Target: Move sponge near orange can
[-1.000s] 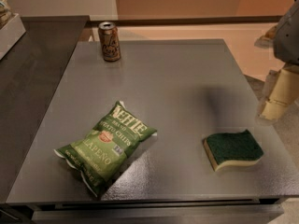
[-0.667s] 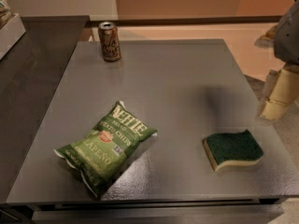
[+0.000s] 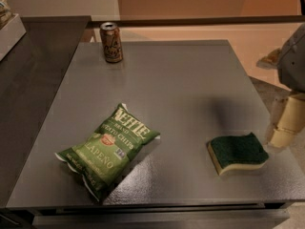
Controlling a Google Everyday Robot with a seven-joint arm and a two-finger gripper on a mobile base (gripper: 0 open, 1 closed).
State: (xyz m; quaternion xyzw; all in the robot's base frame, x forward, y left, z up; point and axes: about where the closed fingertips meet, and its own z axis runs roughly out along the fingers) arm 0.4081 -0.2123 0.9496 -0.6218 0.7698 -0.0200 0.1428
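Next, I close my gripper on the end of the sponge (image 3: pixel 252 152) that is farther away from the green chip bag.
The sponge (image 3: pixel 237 152), dark green on top over pale yellow foam, lies flat near the table's front right corner. The orange can (image 3: pixel 111 42) stands upright at the far left of the table, well away from the sponge. My gripper (image 3: pixel 284 127) hangs at the right edge of the view, just right of the sponge and slightly above the table. It holds nothing that I can see.
A green chip bag (image 3: pixel 108 150) lies at the front left of the grey table (image 3: pixel 176 85). A darker counter (image 3: pixel 33 80) adjoins the table on the left, with a white box (image 3: pixel 8 30) at its far end.
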